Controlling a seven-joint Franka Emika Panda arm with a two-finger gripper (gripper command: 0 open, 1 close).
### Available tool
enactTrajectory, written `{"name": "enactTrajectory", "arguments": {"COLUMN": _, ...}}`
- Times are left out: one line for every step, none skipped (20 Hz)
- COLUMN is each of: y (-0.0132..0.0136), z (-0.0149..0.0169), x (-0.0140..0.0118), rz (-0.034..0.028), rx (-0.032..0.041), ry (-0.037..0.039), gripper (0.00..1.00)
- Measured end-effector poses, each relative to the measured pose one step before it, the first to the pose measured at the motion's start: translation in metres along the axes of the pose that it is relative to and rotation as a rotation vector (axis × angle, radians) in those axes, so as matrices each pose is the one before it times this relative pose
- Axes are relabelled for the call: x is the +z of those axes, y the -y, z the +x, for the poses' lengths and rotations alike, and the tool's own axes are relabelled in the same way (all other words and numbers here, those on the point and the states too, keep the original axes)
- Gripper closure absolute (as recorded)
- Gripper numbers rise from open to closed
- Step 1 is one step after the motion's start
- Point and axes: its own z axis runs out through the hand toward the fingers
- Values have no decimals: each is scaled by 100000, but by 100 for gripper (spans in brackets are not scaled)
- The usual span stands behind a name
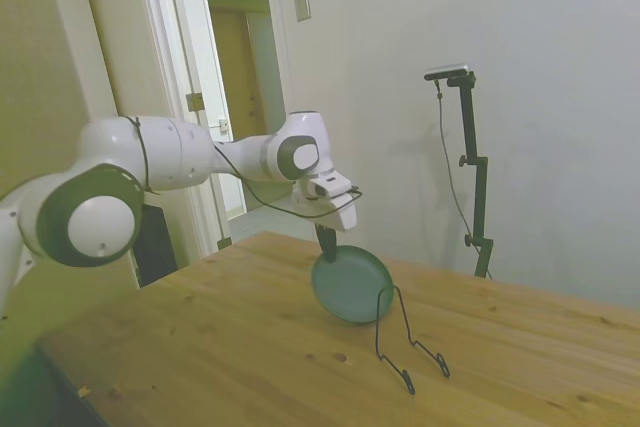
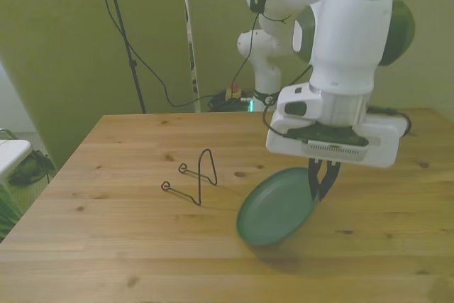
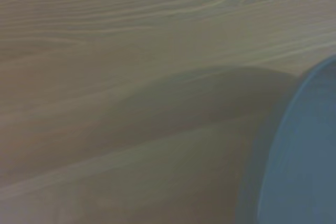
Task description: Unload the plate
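Note:
I will let go of the teal-green plate flat on the wooden table [image 1: 381,296], beside the black wire stand. The plate now hangs tilted just above the table.
The teal-green plate [image 2: 275,207] [image 1: 350,285] hangs tilted just above the wooden table, its lower edge close to the boards. My gripper [image 2: 321,184] [image 1: 326,244] is shut on the plate's upper rim, with the white hand directly over it. In the front view the plate is to the right of the black wire stand [image 2: 195,177] and apart from it; in the side view the wire stand [image 1: 405,332] overlaps the plate's edge. The wrist view shows the plate's rim [image 3: 304,150] close up, with its shadow on the wood.
The wooden table [image 2: 128,246] stretches wide around the plate and stand. The arm's base [image 2: 268,69] stands behind the table's far edge. A doorway [image 1: 245,107] and a dark box [image 1: 150,239] on the floor lie beyond the table in the side view.

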Motion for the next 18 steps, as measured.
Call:
{"name": "enactTrajectory", "arguments": {"y": 393, "z": 535, "x": 732, "rz": -624, "rx": 1380, "ry": -610, "gripper": 100}}
{"name": "enactTrajectory", "arguments": {"y": 360, "z": 450, "x": 617, "rz": -609, "rx": 848, "ry": -459, "gripper": 100}}
{"name": "enactTrajectory", "arguments": {"y": 341, "z": 399, "x": 544, "rz": -522, "rx": 524, "ry": -387, "gripper": 100}}
{"name": "enactTrajectory", "arguments": {"y": 315, "z": 267, "x": 407, "rz": -488, "rx": 213, "ry": -54, "gripper": 100}}
{"name": "enactTrajectory", "arguments": {"y": 278, "z": 223, "x": 243, "rz": -229, "rx": 152, "ry": -50, "gripper": 0}}
{"name": "enactTrajectory", "arguments": {"y": 238, "z": 246, "x": 133, "rz": 19, "rx": 183, "ry": -176, "gripper": 0}}
{"name": "enactTrajectory", "arguments": {"y": 197, "z": 220, "x": 9, "rz": 142, "rx": 167, "ry": -232, "gripper": 0}}
{"name": "enactTrajectory", "arguments": {"y": 147, "z": 160, "x": -122, "rz": 273, "rx": 113, "ry": -250, "gripper": 0}}
{"name": "enactTrajectory", "arguments": {"y": 105, "z": 111, "x": -155, "rz": 291, "rx": 67, "ry": -107, "gripper": 0}}
{"name": "enactTrajectory", "arguments": {"y": 50, "z": 51, "x": -202, "rz": 121, "rx": 17, "ry": 47, "gripper": 0}}
{"name": "enactTrajectory", "arguments": {"y": 27, "z": 64, "x": -207, "rz": 161, "rx": 32, "ry": 13, "gripper": 0}}
{"name": "enactTrajectory", "arguments": {"y": 1, "z": 50, "x": -166, "rz": 71, "rx": -7, "ry": 26, "gripper": 0}}
{"name": "enactTrajectory", "arguments": {"y": 44, "z": 37, "x": -92, "rz": 316, "rx": -18, "ry": -75, "gripper": 0}}
{"name": "enactTrajectory", "arguments": {"y": 44, "z": 13, "x": -56, "rz": 316, "rx": -56, "ry": 9, "gripper": 0}}
{"name": "enactTrajectory", "arguments": {"y": 44, "z": -3, "x": -23, "rz": 253, "rx": -70, "ry": 51, "gripper": 0}}
{"name": "enactTrajectory", "arguments": {"y": 60, "z": -41, "x": 16, "rz": 216, "rx": -106, "ry": 107, "gripper": 0}}
{"name": "enactTrajectory", "arguments": {"y": 52, "z": -44, "x": 29, "rz": 143, "rx": -107, "ry": 84, "gripper": 0}}
{"name": "enactTrajectory", "arguments": {"y": 34, "z": -29, "x": 30, "rz": 77, "rx": -113, "ry": 41, "gripper": 0}}
